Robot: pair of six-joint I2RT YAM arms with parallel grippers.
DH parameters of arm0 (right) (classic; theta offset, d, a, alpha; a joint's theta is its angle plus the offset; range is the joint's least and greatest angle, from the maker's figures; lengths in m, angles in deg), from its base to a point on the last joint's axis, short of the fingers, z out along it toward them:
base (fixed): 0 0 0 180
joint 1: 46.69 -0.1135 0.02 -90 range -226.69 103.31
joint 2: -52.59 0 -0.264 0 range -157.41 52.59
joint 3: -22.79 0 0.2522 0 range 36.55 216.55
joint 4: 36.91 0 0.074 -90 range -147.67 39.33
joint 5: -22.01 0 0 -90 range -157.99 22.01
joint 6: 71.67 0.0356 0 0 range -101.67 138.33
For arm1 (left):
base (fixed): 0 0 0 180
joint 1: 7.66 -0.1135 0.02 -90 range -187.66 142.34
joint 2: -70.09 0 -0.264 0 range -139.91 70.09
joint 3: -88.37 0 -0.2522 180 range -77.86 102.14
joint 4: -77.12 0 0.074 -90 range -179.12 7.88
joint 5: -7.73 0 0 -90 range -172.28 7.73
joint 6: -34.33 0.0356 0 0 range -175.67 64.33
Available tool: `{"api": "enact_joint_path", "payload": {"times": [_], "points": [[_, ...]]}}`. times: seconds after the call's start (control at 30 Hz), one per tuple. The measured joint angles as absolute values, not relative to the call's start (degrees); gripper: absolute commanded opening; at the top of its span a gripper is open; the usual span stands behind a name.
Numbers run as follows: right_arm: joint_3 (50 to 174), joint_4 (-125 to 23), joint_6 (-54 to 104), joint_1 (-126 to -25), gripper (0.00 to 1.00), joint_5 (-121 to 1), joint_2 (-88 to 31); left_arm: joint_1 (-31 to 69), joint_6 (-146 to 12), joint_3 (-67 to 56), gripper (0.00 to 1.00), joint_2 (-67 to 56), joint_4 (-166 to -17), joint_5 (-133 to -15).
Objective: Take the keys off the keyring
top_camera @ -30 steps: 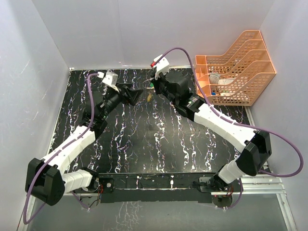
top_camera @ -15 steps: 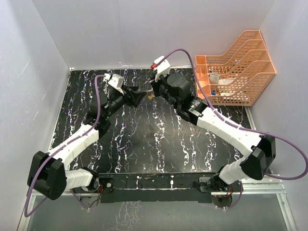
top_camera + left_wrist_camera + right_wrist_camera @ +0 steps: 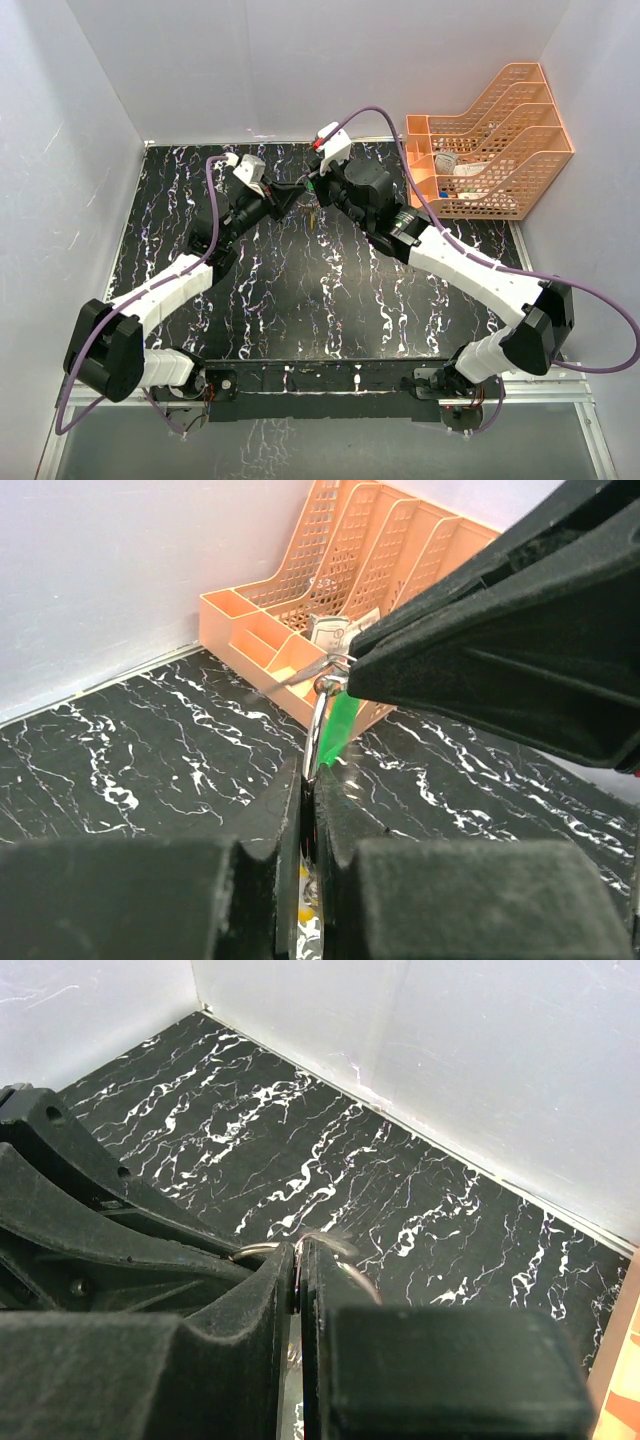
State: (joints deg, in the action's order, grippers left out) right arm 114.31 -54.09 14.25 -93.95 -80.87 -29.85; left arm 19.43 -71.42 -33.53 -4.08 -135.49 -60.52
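Observation:
My right gripper will open, back off and take the key's green head (image 3: 340, 726), since it is pinching the keyring's wire while the green-headed key dangles below.
The keyring (image 3: 314, 725) hangs in the air between both grippers, a thin silvery loop seen edge-on. My left gripper (image 3: 308, 780) is shut on its lower part. A green-headed key (image 3: 343, 723) hangs on the ring just above the left fingertips, and a bit of yellow (image 3: 300, 908) shows down in the slit between the fingers. My right gripper (image 3: 298, 1250) is shut on the keyring (image 3: 360, 1275), whose wire arcs out on both sides of its tips. In the top view the two grippers meet tip to tip, with brownish keys (image 3: 313, 213) dangling below them.
An orange mesh file organiser (image 3: 490, 140) with small items inside stands at the back right, on the black marbled table (image 3: 300, 290). White walls close in the back and both sides. The left gripper's fingers (image 3: 90, 1215) fill the left of the right wrist view.
My left gripper has moved right up to the ring and gone from open to shut on it. The right gripper has stayed shut and shifted only slightly.

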Motion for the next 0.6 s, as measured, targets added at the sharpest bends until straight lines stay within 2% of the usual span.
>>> {"api": "enact_joint_path", "payload": {"times": [0.17, 0.3, 0.37, 0.47, 0.6], "points": [[114.2, -54.0, 14.3, -94.0, 0.02, -81.0, -29.8, 19.9, -70.2, -33.5, 0.00, -4.0, -134.8, -60.6], [112.0, -53.6, 14.0, -94.1, 0.24, -82.1, -29.1, 20.0, -67.2, -31.6, 0.00, -3.2, -127.6, -60.9], [111.1, -53.2, 13.5, -94.2, 0.27, -83.3, -28.5, 20.3, -64.4, -29.8, 0.00, -2.7, -121.8, -62.5], [109.5, -51.7, 12.4, -94.2, 0.42, -85.3, -26.5, 20.5, -60.3, -28.5, 0.00, -1.1, -114.1, -66.6], [107.1, -48.5, 11.1, -94.2, 0.50, -88.0, -23.6, 20.5, -54.7, -27.0, 0.00, 1.4, -104.4, -73.0]]}}
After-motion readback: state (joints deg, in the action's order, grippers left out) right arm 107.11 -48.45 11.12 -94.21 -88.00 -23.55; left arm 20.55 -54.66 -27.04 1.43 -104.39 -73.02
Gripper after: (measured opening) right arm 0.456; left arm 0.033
